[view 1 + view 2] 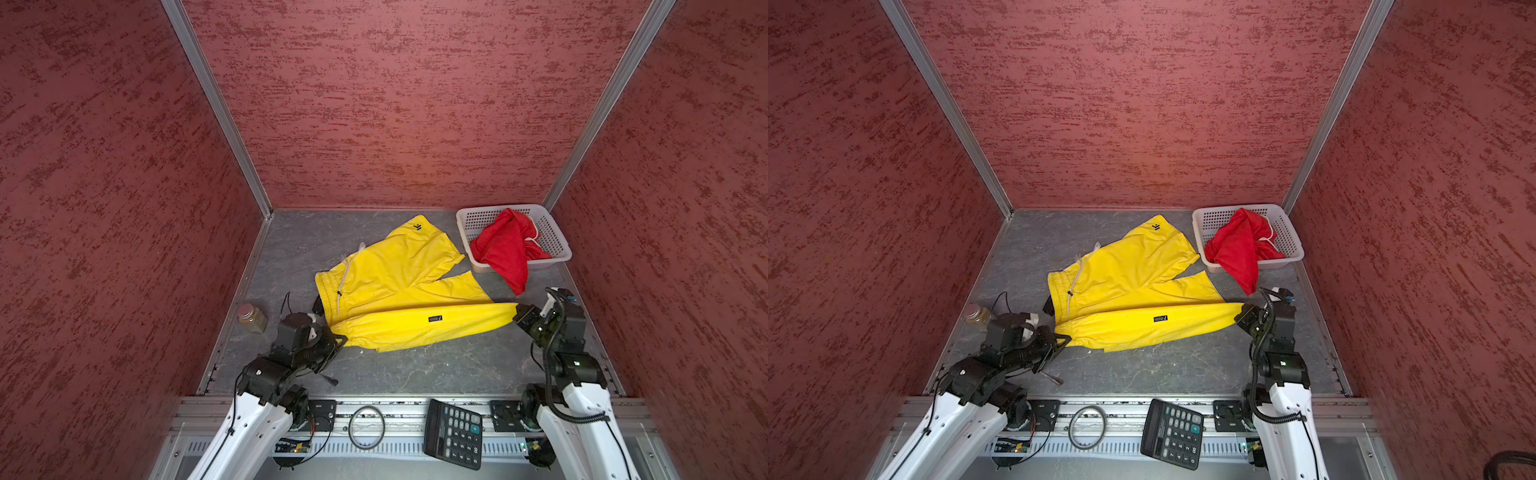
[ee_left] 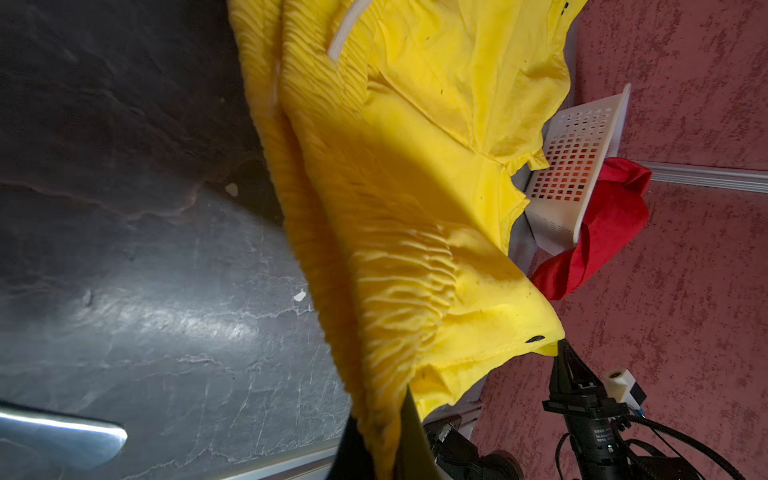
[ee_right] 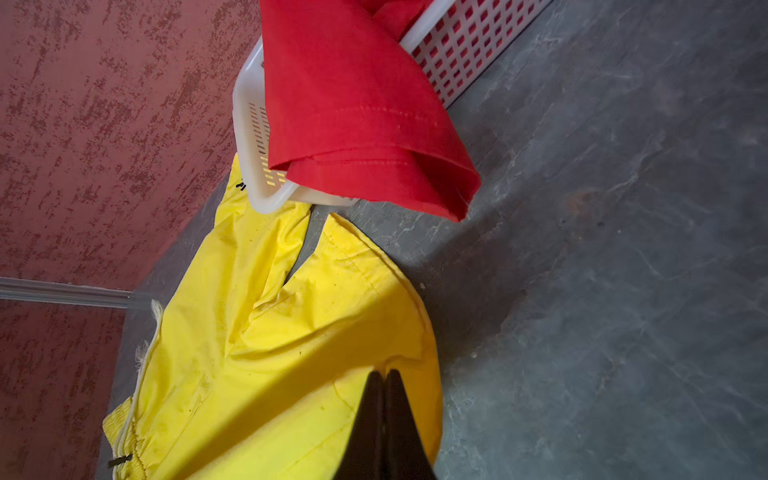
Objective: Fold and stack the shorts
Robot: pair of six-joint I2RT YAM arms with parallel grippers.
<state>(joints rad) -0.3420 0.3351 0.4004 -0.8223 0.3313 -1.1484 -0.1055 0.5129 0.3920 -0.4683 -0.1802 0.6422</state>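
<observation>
My left gripper should lay down the lifted edge of the yellow shorts' near leg, as that edge is now pulled straight between my two grippers, and take the yellow shorts' middle [image 1: 379,293] before folding.
The yellow shorts [image 1: 399,274] [image 1: 1129,270] lie spread in the middle of the grey table, their near edge lifted into a long roll with a small dark label. My left gripper [image 1: 337,332] [image 2: 380,403] is shut on the waistband end of that roll. My right gripper [image 1: 519,311] [image 3: 384,374] is shut on the leg end, pinching the yellow fabric [image 3: 270,353]. The red shorts [image 1: 505,249] [image 3: 353,104] lie crumpled in the white basket [image 1: 469,216] at the back right. One red leg hangs over the basket's front rim.
A small jar [image 1: 252,318] stands at the table's left edge, just behind my left arm. A calculator [image 1: 454,432] and a metal ring [image 1: 366,422] rest on the front rail. Red walls close in the left, back and right sides.
</observation>
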